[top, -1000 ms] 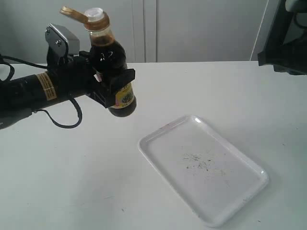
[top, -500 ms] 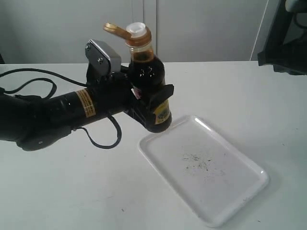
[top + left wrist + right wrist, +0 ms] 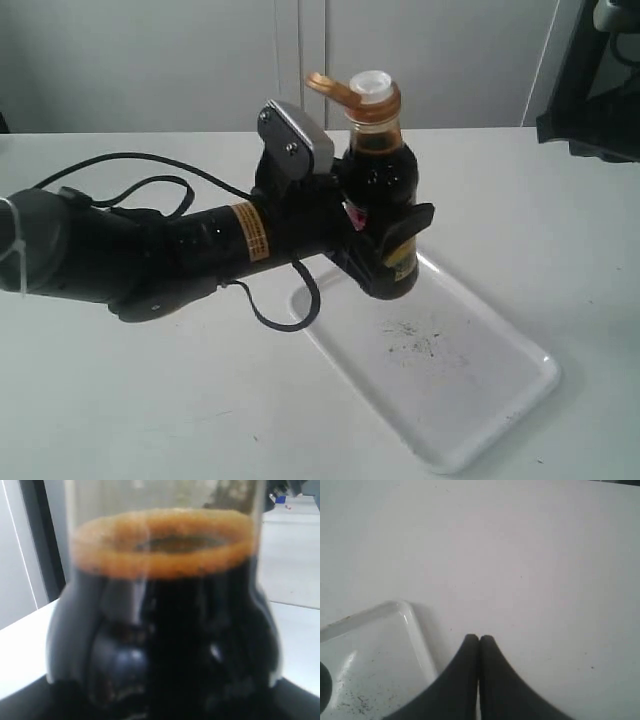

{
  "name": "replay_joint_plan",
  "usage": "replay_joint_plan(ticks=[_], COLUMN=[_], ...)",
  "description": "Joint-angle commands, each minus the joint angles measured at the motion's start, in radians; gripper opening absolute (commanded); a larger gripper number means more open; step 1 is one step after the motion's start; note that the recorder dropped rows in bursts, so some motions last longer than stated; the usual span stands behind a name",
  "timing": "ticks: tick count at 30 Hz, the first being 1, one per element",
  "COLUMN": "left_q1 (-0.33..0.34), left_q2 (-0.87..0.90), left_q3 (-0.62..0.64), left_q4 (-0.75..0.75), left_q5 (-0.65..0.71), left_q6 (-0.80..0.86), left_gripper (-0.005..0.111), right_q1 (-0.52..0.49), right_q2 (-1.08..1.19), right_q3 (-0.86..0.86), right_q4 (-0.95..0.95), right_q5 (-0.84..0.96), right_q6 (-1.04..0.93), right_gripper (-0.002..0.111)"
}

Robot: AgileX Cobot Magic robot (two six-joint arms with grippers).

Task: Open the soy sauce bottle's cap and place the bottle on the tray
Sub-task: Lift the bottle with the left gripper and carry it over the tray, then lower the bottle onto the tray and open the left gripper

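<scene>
Next, I set the soy sauce bottle down with my left gripper on the white tray at the edge of the dark specks (image 3: 386, 326). The bottle now hangs upright over the tray.
The soy sauce bottle (image 3: 382, 190) hangs upright over the far-left end of the white tray (image 3: 470, 400), held round its belly by my left gripper (image 3: 385, 250), which is shut on it. Its orange-tan cap (image 3: 332, 88) is flipped open to the left, baring the white spout (image 3: 370, 84). The left wrist view is filled by the bottle (image 3: 165, 630) with its dark liquid and foam ring. My right gripper (image 3: 479, 639) is shut with nothing in it, high above the table beside a tray corner (image 3: 400, 610).
The right arm's dark body (image 3: 595, 90) hangs at the upper right of the exterior view. The left arm's cable (image 3: 150, 185) loops over the table at the left. Dark specks (image 3: 415, 340) mark the tray's centre.
My left arm has carried the bottle to the right, from over the bare table to above the tray's left end. The cap stays open. The right arm has not moved.
</scene>
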Motion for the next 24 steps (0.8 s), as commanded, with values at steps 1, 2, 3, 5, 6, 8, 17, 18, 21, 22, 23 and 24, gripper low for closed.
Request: replay_joint_plan(ticks=[1, 2, 3, 5, 6, 8, 17, 18, 21, 22, 23, 24], left_q1=[-0.036, -0.038, -0.046, -0.046, -0.048, -0.048, -0.048, -0.048, -0.048, -0.048, -0.048, -0.048], left_q2=[0.003, 0.008, 0.014, 0.025, 0.030, 0.039, 0.066, 0.068, 0.068, 0.068, 0.068, 0.068], left_q3=[-0.040, -0.041, -0.041, -0.041, -0.041, -0.041, -0.041, -0.041, -0.041, -0.041, -0.041, -0.041], left_q4=[-0.026, -0.024, -0.024, -0.024, -0.024, -0.024, -0.037, -0.040, -0.070, -0.083, -0.089, -0.089], left_q5=[-0.038, -0.036, -0.039, -0.037, -0.039, -0.037, -0.065, -0.064, -0.064, -0.064, -0.061, -0.061], left_q6=[0.003, 0.012, 0.023, 0.035, 0.035, 0.037, 0.056, 0.061, 0.079, 0.079, 0.079, 0.081], left_gripper=[0.000, 0.000, 0.000, 0.000, 0.000, 0.000, 0.000, 0.000, 0.000, 0.000, 0.000, 0.000], right_q1=[-0.003, -0.003, -0.003, -0.003, -0.003, -0.003, -0.003, -0.003, -0.003, -0.003, -0.003, -0.003], right_q2=[0.000, 0.000, 0.000, 0.000, 0.000, 0.000, 0.000, 0.000, 0.000, 0.000, 0.000, 0.000], right_q3=[0.003, 0.003, 0.003, 0.003, 0.003, 0.003, 0.003, 0.003, 0.003, 0.003, 0.003, 0.003], right_q4=[0.002, 0.002, 0.002, 0.002, 0.002, 0.002, 0.002, 0.002, 0.002, 0.002, 0.002, 0.002], right_q5=[-0.007, -0.007, -0.007, -0.007, -0.007, -0.007, -0.005, -0.005, -0.005, -0.005, -0.005, -0.005], right_q6=[-0.010, -0.010, -0.010, -0.010, -0.010, 0.002, -0.003, -0.003, -0.003, -0.003, -0.003, -0.003], right_gripper=[0.000, 0.000, 0.000, 0.000, 0.000, 0.000, 0.000, 0.000, 0.000, 0.000, 0.000, 0.000])
